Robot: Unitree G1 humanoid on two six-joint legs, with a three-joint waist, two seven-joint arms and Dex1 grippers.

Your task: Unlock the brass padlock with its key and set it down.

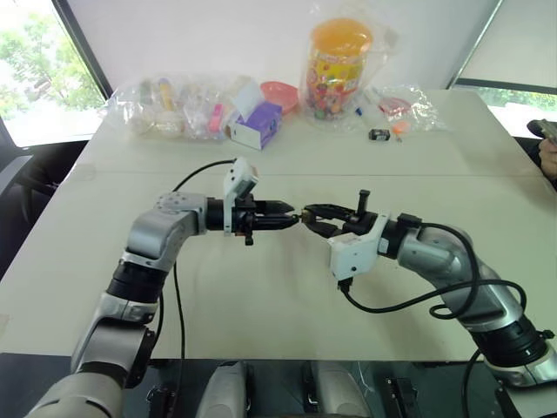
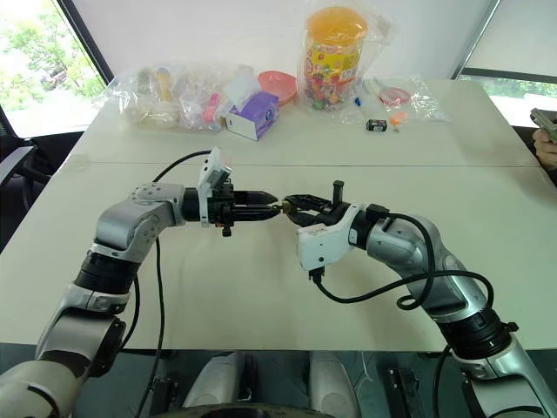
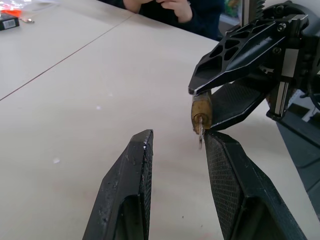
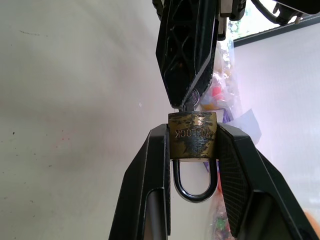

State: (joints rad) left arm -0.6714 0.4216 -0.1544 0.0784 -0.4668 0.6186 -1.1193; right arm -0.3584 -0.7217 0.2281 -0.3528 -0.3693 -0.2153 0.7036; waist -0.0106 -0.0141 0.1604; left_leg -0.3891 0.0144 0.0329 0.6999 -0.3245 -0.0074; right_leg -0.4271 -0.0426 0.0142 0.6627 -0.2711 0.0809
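The padlock's shackle sits deep inside the robot's right gripper, so next the left gripper opens wider and takes the padlock's body (image 4: 194, 135), so that the right gripper can take the shackle.
The brass padlock (image 4: 192, 135) is a small worn golden block with a silvery shackle (image 4: 195, 187). My right gripper (image 4: 192, 131) is shut on its body above the middle of the table (image 1: 261, 296), with the shackle turned back toward the wrist. A small key (image 3: 200, 131) sticks out of the padlock's bottom face (image 3: 201, 111). My left gripper (image 3: 180, 137) faces the right one tip to tip (image 1: 291, 212). Its fingers stand apart with nothing between them. The key lies against the tip of one left finger (image 3: 220, 150), not inside the gap.
Along the table's far edge are clear bags of small items (image 1: 174, 104), a purple and white box (image 1: 255, 124), a tall jar of sweets (image 1: 338, 61) and a small black gadget (image 1: 379, 134). A person's hand (image 1: 548, 148) shows at the right edge.
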